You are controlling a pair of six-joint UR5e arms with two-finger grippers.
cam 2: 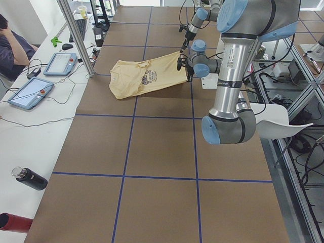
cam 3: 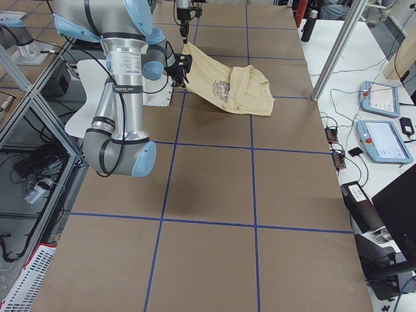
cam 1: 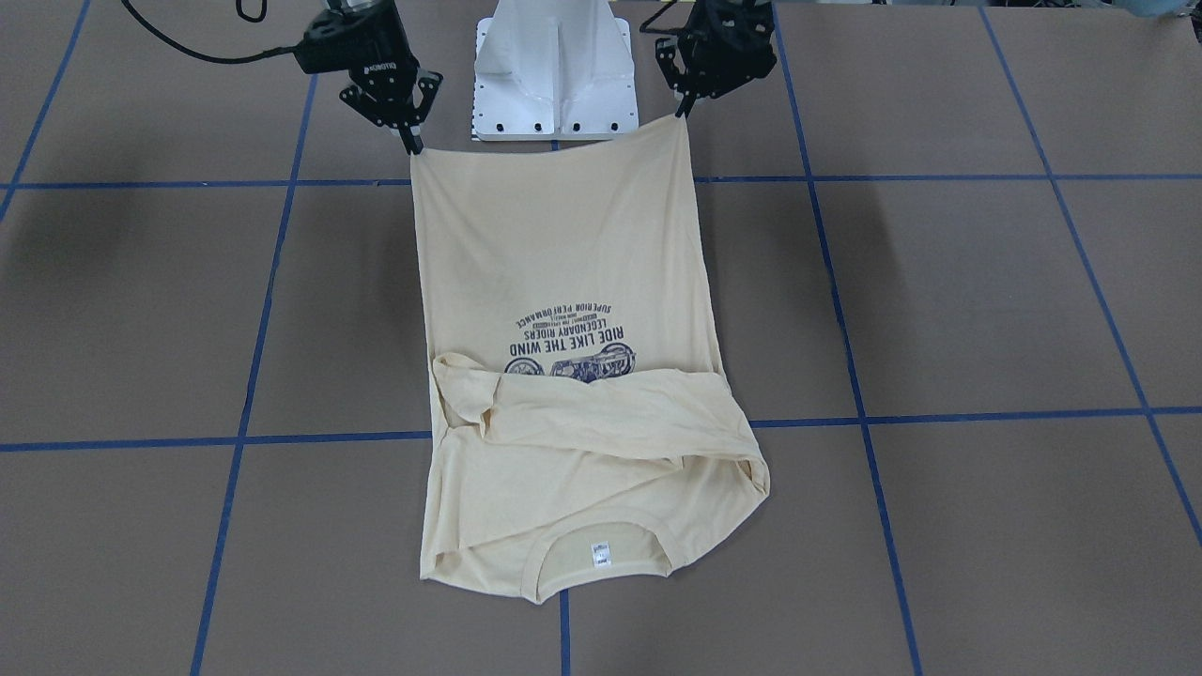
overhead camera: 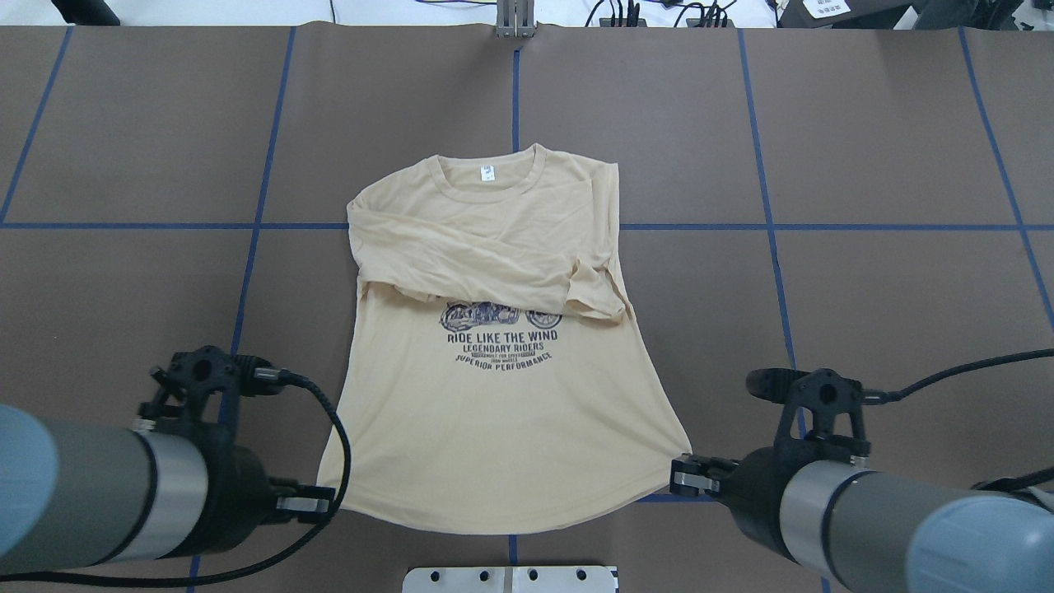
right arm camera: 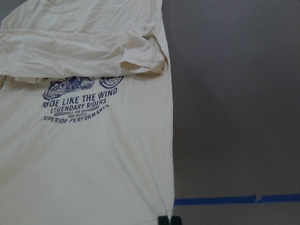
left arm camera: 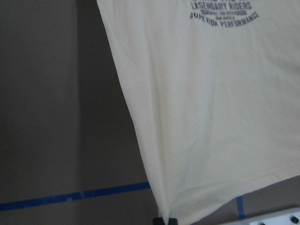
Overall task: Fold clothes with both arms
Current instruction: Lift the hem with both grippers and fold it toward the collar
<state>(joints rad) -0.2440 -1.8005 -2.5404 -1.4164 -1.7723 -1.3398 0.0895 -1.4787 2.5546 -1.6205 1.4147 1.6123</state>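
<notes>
Next, my left gripper releases the hem corner beside the folded sleeve (cam 1: 752,402) just short of the blue tape line, where I plan to let it go. That hem corner is now raised off the table.
The pale cream T-shirt (cam 1: 563,253) lies print side up, with its collar and white neck label (overhead camera: 487,173) at the end away from me. Both sleeves are folded across the chest (overhead camera: 478,255), just above the navy print (right arm camera: 77,101). My left gripper (cam 1: 684,111) is shut on one hem corner and my right gripper (cam 1: 411,143) on the other. The hem edge (overhead camera: 494,519) is stretched between them, raised off the table near my base. In each wrist view, black fingertips (left arm camera: 165,220) (right arm camera: 168,219) pinch the cloth at the bottom edge.
The white pedestal base (cam 1: 556,84) stands just behind the raised hem. The brown table (overhead camera: 865,288) carries a grid of blue tape lines. Along the far side, a white bench holds tablets (cam 2: 29,92), bottles (cam 2: 29,178) and a metal post (cam 2: 76,38). A seated person (cam 2: 11,48) is beside it.
</notes>
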